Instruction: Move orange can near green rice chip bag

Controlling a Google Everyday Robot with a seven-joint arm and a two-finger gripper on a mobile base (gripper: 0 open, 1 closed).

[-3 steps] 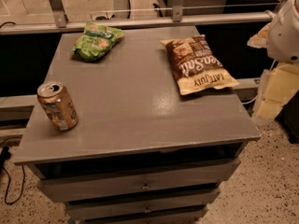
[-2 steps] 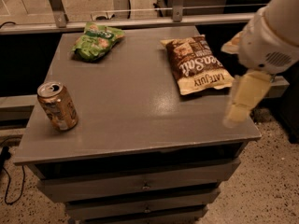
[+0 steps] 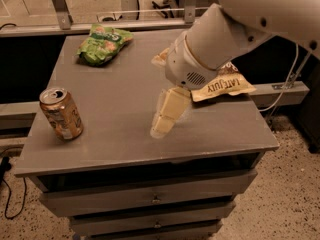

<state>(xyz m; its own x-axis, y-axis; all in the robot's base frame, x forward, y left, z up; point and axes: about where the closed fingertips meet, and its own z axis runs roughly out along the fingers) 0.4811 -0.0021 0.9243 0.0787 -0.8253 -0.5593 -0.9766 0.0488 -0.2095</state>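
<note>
The robot's gripper will next move to the orange can and close around the middle of the can's body [image 3: 63, 115], under the can's top rim.
The orange can [image 3: 61, 114] stands upright near the front left corner of the grey cabinet top [image 3: 120, 89]. The green rice chip bag [image 3: 103, 44] lies at the back left of the top, well apart from the can. My gripper [image 3: 167, 116] hangs over the middle of the top, pointing down and to the left, held by the big white arm [image 3: 225, 34] that reaches in from the upper right. It is to the right of the can and holds nothing that I can see.
A brown-and-cream chip bag [image 3: 222, 86] lies at the right side of the top, mostly hidden under my arm. The cabinet has drawers [image 3: 150, 196] below. A metal rail [image 3: 65, 26] runs behind it. Cables lie on the floor at the left.
My arm has swung in from the right edge to over the middle of the top, now covering most of the brown bag. The can and green bag have not moved.
</note>
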